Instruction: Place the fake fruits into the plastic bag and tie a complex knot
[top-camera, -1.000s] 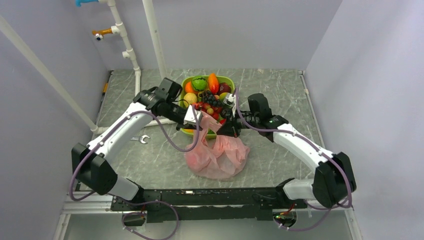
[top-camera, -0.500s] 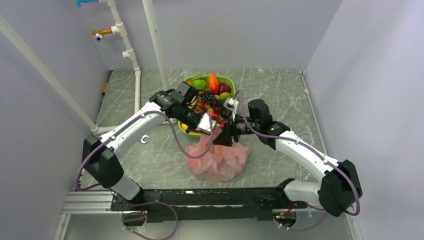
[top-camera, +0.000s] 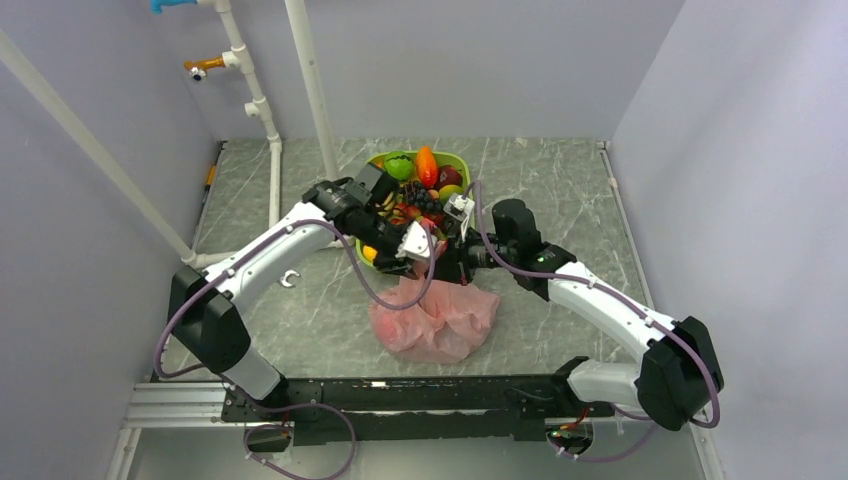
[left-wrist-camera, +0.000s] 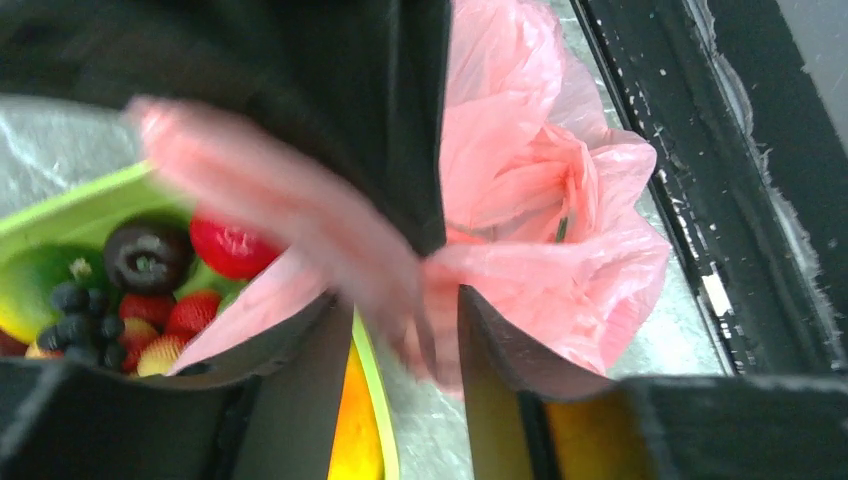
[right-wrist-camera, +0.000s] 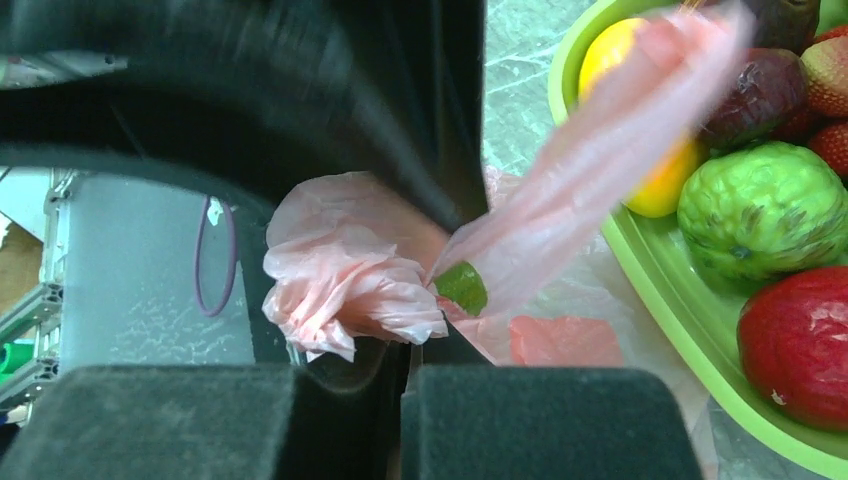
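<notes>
The pink handle piece is lying loose across the open fingers of my left gripper, so that gripper should back away and pinch the handle piece's base (left-wrist-camera: 425, 280) beside my right gripper.
The pink plastic bag (top-camera: 436, 316) lies crumpled on the table in front of the lime-green tray (top-camera: 458, 161), which holds several fake fruits (top-camera: 416, 188). My left gripper (top-camera: 418, 244) hovers over the bag's top with its jaws apart; a blurred pink handle strand (left-wrist-camera: 300, 215) runs across its fingertips (left-wrist-camera: 480, 330). My right gripper (top-camera: 447, 262) is just beside it, shut on a bunched piece of the bag (right-wrist-camera: 345, 275). A green fruit (right-wrist-camera: 462, 287) shows through the plastic. No knot shows.
A metal wrench (top-camera: 289, 278) lies on the table left of the bag. White pipes (top-camera: 272, 150) stand at the back left. Walls close in both sides. The tray's rim (right-wrist-camera: 640, 290) and its fruits (right-wrist-camera: 765, 210) sit close to my right gripper.
My left arm has swung right to meet my right gripper over the bag. The bag handle that was stretched upward still runs up to the grippers, and the bag sits where it was on the table.
</notes>
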